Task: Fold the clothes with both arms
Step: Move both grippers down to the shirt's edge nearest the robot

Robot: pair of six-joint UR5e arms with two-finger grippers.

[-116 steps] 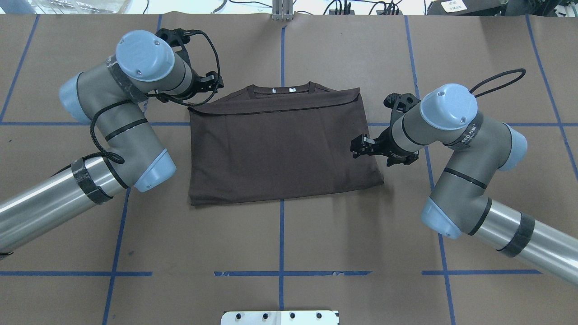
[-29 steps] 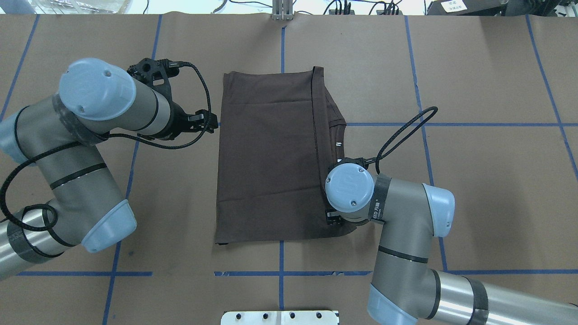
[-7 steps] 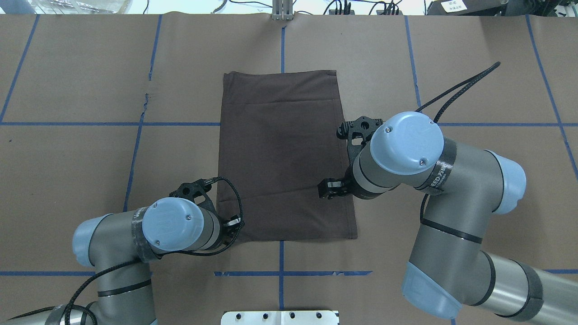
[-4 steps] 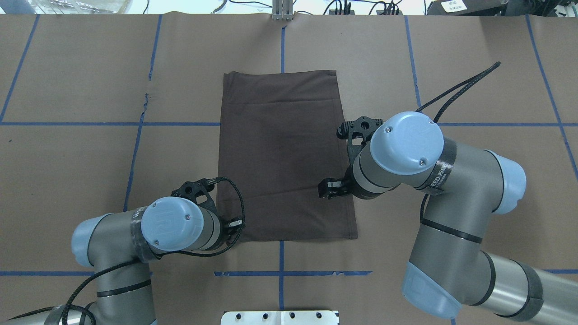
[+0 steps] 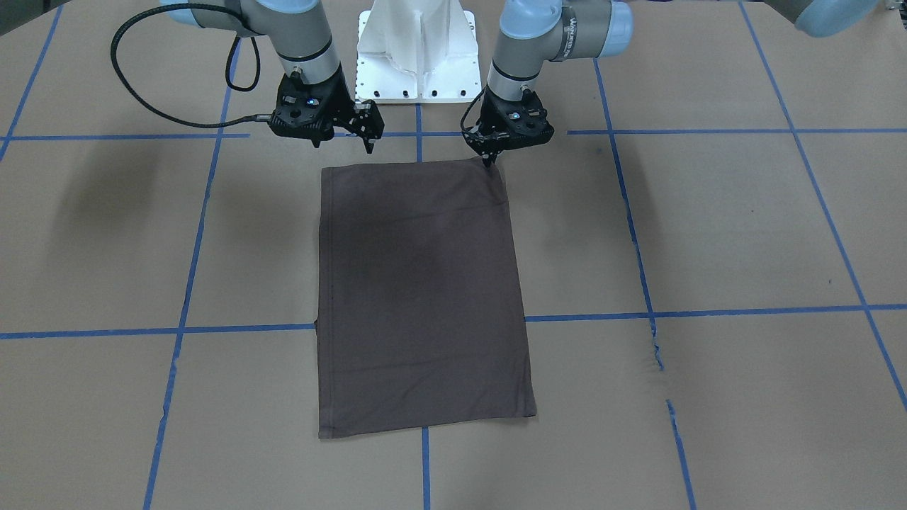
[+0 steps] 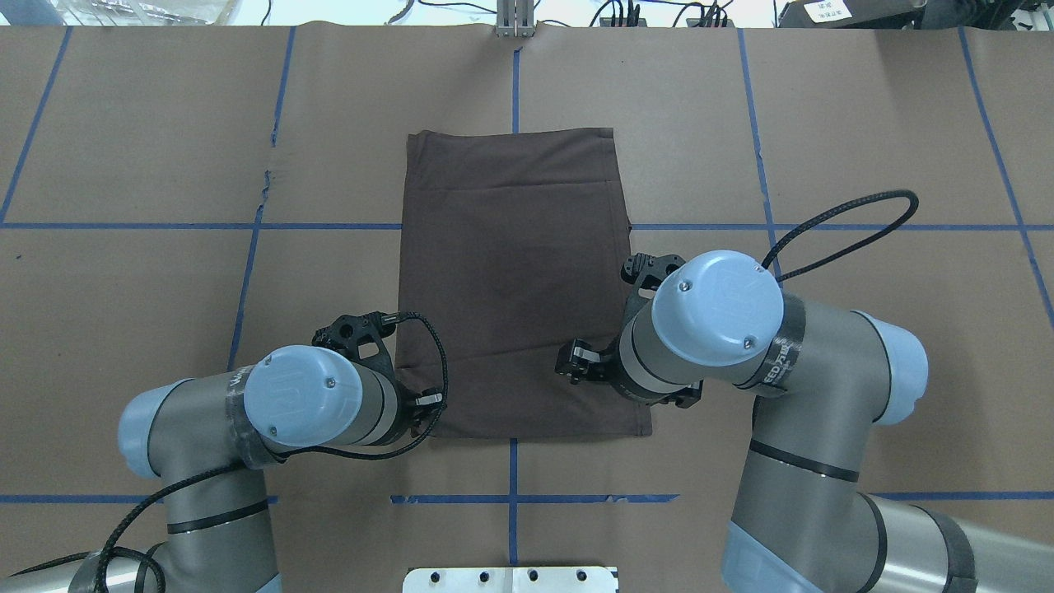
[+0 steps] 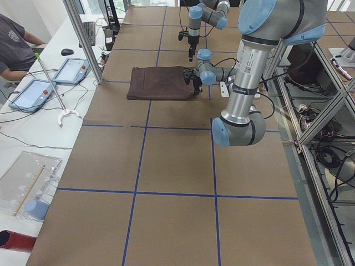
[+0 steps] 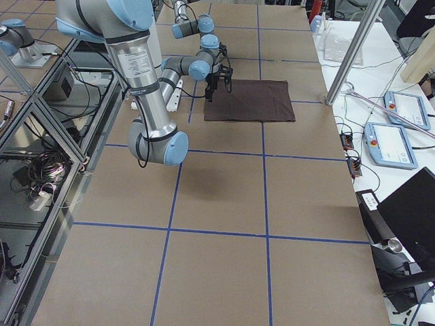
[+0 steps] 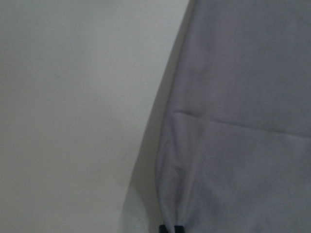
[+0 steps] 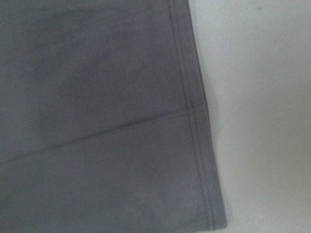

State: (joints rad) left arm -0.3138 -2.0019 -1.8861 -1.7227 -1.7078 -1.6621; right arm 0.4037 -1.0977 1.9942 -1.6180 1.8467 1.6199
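Note:
My right gripper is to take hold next of the near edge (image 5: 363, 168) (image 10: 166, 223) of the dark brown T-shirt, slightly inward from the shirt's flat hemmed corner.
The dark brown T-shirt (image 6: 510, 272) lies folded into a flat upright rectangle on the brown table; its collar, logo and labels are hidden. It also shows in the front view (image 5: 418, 283). My left gripper (image 5: 489, 160) is down at the shirt's corner nearest the robot and shut on it. The left wrist view shows the cloth (image 9: 243, 121) drawn to a pinch at the frame's bottom. My right gripper (image 5: 367, 138) is open and hovers above the shirt's other near corner. The right wrist view shows that hemmed corner (image 10: 204, 194) lying flat.
The white pedestal base (image 5: 418, 49) stands just behind the shirt's near edge. Blue tape lines cross the paper-covered table, and one line has a gap (image 5: 655, 347). An operator (image 7: 14, 50) and tablets are beyond the table's far side.
My right arm has moved back toward the robot, its gripper now over the shirt's near right part. My left arm moved far toward the robot and down. The shirt now lies upright instead of sideways.

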